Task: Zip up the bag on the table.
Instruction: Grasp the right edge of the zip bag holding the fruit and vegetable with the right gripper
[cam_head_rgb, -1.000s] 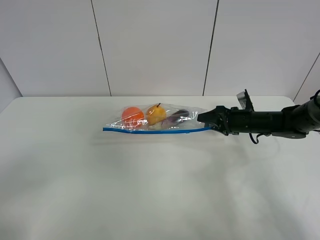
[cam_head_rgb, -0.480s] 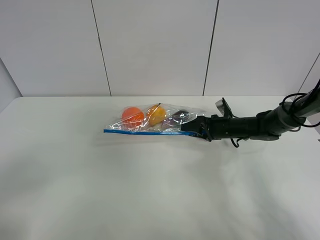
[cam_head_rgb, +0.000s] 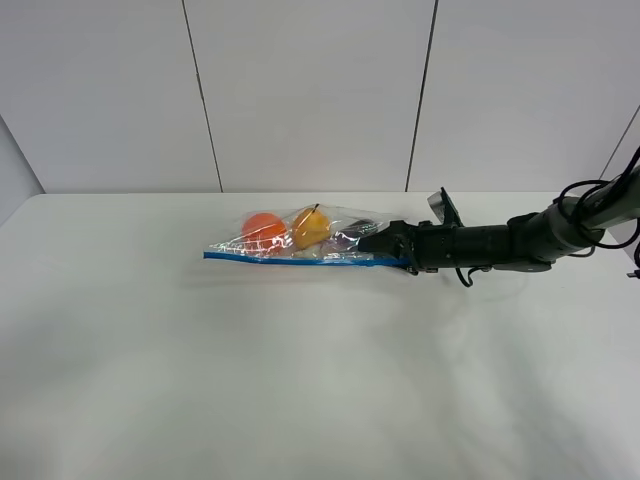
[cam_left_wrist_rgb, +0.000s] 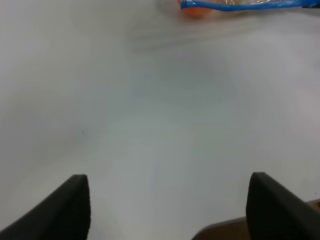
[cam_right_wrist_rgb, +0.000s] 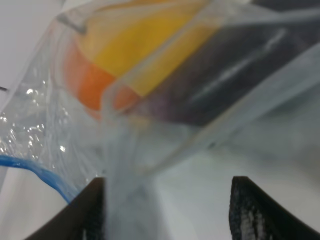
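Observation:
I should back my right gripper off, since the blue zipper strip runs outside its open fingers, and pinch the bag's corner at the zipper strip's end (cam_head_rgb: 402, 263).
The bag (cam_head_rgb: 300, 240) lies on the white table (cam_head_rgb: 300, 380) at the back middle. It is clear plastic with a blue zipper strip (cam_head_rgb: 290, 260) along its near edge, and orange, yellow and purple items show inside. My right gripper (cam_head_rgb: 385, 247) reaches in from the right and is open, with its fingers on either side of the bag's right end. In the right wrist view the bag (cam_right_wrist_rgb: 165, 95)'s end is close to the left finger, with open space beside the right one. My left gripper (cam_left_wrist_rgb: 167, 210) is open and empty over bare table, with the bag (cam_left_wrist_rgb: 240, 5) far off.
A grey panelled wall (cam_head_rgb: 310, 90) stands behind the table's far edge. Bare white tabletop stretches in front of and to the left of the bag.
My right arm has reached further left, so its fingers are now further over the bag's right end. The bag has shifted slightly left.

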